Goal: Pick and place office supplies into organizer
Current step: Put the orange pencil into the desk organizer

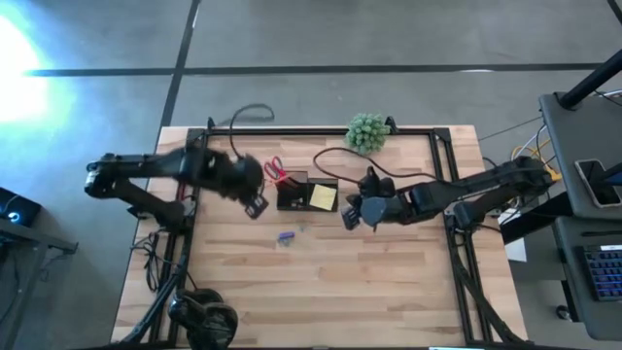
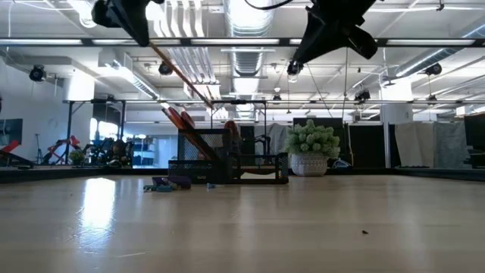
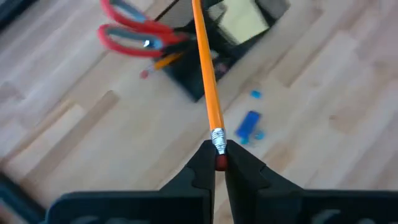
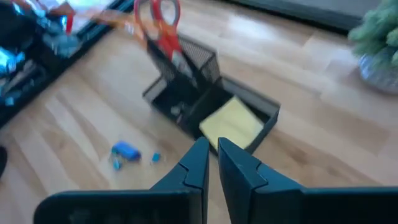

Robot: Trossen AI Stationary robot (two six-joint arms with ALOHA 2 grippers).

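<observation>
Next, my left gripper releases the orange pencil in the organizer's tall compartment [image 1: 293, 177] [image 3: 188, 38], so that it ends up beside the red-handled scissors.
My left gripper [image 1: 255, 201] is left of the black organizer [image 1: 306, 194] and is shut on an orange pencil [image 3: 207, 74]. In the low view the pencil [image 2: 182, 76] slants down from the raised gripper [image 2: 129, 19] toward the organizer [image 2: 227, 163]. Red-handled scissors [image 3: 134, 34] and another pencil [image 3: 165, 60] stand in the organizer's tall compartment. A yellow sticky-note pad [image 4: 231, 124] lies in its low compartment. A small blue item [image 1: 285, 236] lies on the table in front. My right gripper [image 1: 352, 216] hovers right of the organizer, slightly open and empty [image 4: 211, 158]. My left gripper pinches the pencil's eraser end [image 3: 219, 149] between its two fingertips. The pencil runs on in line with the fingers, away from them toward the organizer. It is lifted clear of the table and slants downward, point end lower. The point end leaves the wrist view at the top.
A green ball-shaped plant [image 1: 367, 131] stands at the table's far edge behind the organizer. Black headphones [image 1: 204, 316] lie at the near left corner. A black cable [image 1: 340, 160] loops behind the organizer. The near half of the wooden table [image 1: 369, 292] is bare.
</observation>
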